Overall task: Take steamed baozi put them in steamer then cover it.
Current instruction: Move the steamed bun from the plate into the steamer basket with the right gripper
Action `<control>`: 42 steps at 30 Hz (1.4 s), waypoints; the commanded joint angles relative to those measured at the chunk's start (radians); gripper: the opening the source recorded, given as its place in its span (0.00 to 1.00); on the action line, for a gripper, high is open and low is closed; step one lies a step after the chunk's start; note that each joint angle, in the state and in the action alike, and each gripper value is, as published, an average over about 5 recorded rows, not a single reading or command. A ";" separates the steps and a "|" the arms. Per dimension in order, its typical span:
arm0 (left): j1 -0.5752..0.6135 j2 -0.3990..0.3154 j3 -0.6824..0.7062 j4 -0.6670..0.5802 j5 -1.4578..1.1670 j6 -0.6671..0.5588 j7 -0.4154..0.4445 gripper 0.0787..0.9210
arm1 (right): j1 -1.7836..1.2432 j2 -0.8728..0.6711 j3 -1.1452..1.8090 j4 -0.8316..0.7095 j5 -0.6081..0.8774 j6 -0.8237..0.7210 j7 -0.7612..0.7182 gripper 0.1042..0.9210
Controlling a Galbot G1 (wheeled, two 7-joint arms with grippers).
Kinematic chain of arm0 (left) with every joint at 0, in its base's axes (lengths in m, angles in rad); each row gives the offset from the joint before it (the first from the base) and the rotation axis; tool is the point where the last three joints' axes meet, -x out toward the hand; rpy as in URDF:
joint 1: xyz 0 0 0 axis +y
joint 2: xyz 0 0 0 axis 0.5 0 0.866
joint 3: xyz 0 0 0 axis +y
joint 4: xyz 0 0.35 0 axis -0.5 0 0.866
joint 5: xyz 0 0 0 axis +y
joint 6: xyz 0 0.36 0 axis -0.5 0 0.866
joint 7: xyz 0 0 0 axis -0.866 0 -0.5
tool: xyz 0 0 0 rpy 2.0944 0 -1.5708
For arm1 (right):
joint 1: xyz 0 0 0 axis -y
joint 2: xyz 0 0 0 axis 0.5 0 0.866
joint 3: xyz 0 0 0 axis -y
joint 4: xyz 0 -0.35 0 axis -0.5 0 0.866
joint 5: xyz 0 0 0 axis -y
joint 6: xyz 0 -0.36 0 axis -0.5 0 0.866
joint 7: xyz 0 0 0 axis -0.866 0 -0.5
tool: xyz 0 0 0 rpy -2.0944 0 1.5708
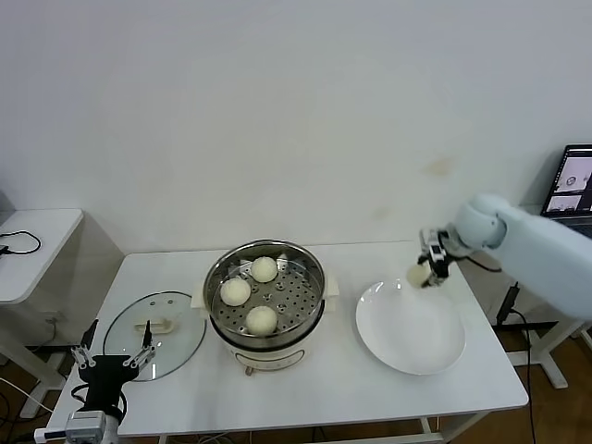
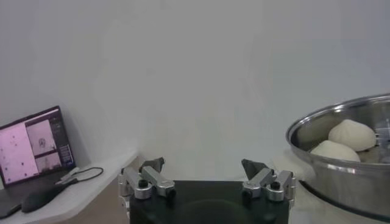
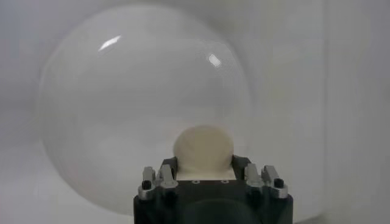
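Note:
My right gripper is holding the baozi. It will let go of it on the bare part of the steamer's tray point(image 1: 295, 289) nearest the white plate.
Three cream-white baozi point(image 1: 250, 294) lie on the perforated tray of the steel steamer point(image 1: 215, 274) at the table's middle. My right gripper point(image 1: 421, 274) is shut on a fourth baozi point(image 3: 203, 148), held just above the far rim of the white plate point(image 1: 435, 347). In the right wrist view that bun sits squeezed between both fingers over the plate point(image 3: 109, 109). The glass cover point(image 1: 171, 335) lies flat on the table, left of the steamer. My left gripper point(image 1: 115, 355) hovers open near the cover's front edge, with nothing between its fingers point(image 2: 152, 178).
A laptop point(image 1: 573, 181) stands on a side desk at the far right. A white side table point(image 1: 28, 242) with a cable sits at the far left. The steamer's rim point(image 2: 341, 115) fills the right of the left wrist view.

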 commanded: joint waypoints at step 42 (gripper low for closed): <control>-0.014 -0.021 -0.003 0.000 -0.001 -0.002 -0.001 0.88 | 0.142 0.473 -0.306 0.079 0.508 -0.362 0.369 0.58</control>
